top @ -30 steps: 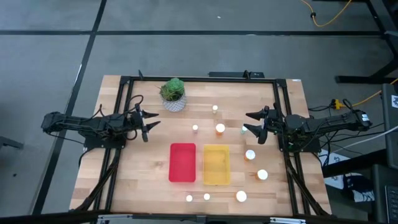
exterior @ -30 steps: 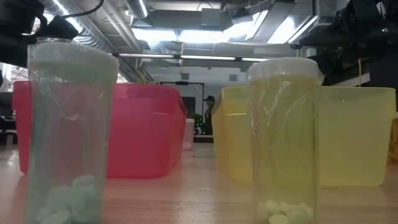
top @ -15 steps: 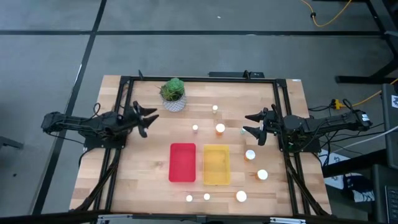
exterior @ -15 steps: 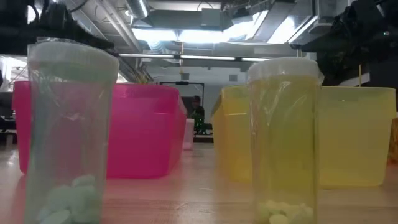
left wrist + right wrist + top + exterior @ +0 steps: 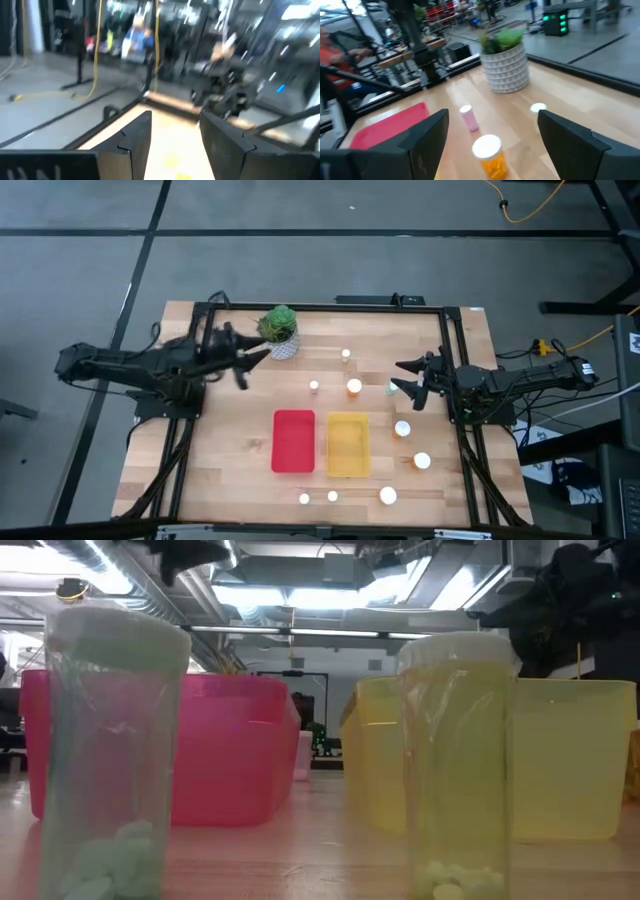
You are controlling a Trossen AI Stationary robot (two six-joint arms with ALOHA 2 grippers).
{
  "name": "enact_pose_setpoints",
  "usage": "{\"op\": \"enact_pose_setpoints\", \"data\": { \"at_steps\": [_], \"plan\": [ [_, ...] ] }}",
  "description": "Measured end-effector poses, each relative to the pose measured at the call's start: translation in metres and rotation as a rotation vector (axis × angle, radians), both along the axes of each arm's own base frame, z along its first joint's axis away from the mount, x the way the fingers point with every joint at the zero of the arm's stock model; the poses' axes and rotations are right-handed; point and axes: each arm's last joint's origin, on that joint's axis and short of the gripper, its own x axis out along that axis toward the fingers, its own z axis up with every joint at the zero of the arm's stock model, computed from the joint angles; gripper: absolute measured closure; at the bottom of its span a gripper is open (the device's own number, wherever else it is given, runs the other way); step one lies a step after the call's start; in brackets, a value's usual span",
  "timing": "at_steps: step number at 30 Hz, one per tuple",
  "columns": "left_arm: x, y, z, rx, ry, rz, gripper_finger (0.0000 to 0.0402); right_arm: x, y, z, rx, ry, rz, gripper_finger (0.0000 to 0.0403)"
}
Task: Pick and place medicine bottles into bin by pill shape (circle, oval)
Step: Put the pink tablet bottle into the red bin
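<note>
The white cap of the tiny bottle (image 5: 314,384), which stands just past the red bin's far edge, will be gripped by my left gripper.
Several small white-capped medicine bottles stand upright on the wooden table (image 5: 230,470): two tiny ones (image 5: 346,354) (image 5: 314,386) and an orange one (image 5: 354,387) at mid-table, two orange ones (image 5: 402,428) (image 5: 422,461) at the right, three (image 5: 333,496) along the near edge. My left gripper (image 5: 255,368) is open and empty, in the air beside the potted plant (image 5: 278,330). My right gripper (image 5: 403,377) is open and empty, just right of the orange bottle, which shows between its fingers in the right wrist view (image 5: 490,155).
A red bin (image 5: 293,442) and a yellow bin (image 5: 347,444) stand side by side at mid-table. In the low view two near-edge bottles (image 5: 110,750) (image 5: 460,760) stand in front of them. A black frame (image 5: 320,307) runs around the table.
My left gripper has risen and gone toward the table's far edge and right, ending beside the potted plant, still open. The bottles and bins have not moved.
</note>
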Motion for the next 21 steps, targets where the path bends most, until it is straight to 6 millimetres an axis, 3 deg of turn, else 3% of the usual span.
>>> {"op": "enact_pose_setpoints", "data": {
  "at_steps": [4,11,15,21],
  "plan": [
    [0.049,0.011,0.017,0.033,0.194,0.044,0.0241,0.000,-0.001,0.000,-0.006,0.000,-0.041,0.0095],
    [0.117,0.028,0.005,0.028,0.444,0.084,0.0241,0.000,-0.001,-0.001,0.008,0.002,-0.040,0.0095],
    [0.131,0.028,-0.018,0.003,0.624,0.032,0.0241,0.000,-0.001,-0.002,0.031,0.011,-0.023,0.0095],
    [0.134,0.021,-0.062,-0.066,0.936,-0.068,0.0241,0.000,0.000,-0.002,0.019,0.016,-0.019,0.0095]
  ]
}}
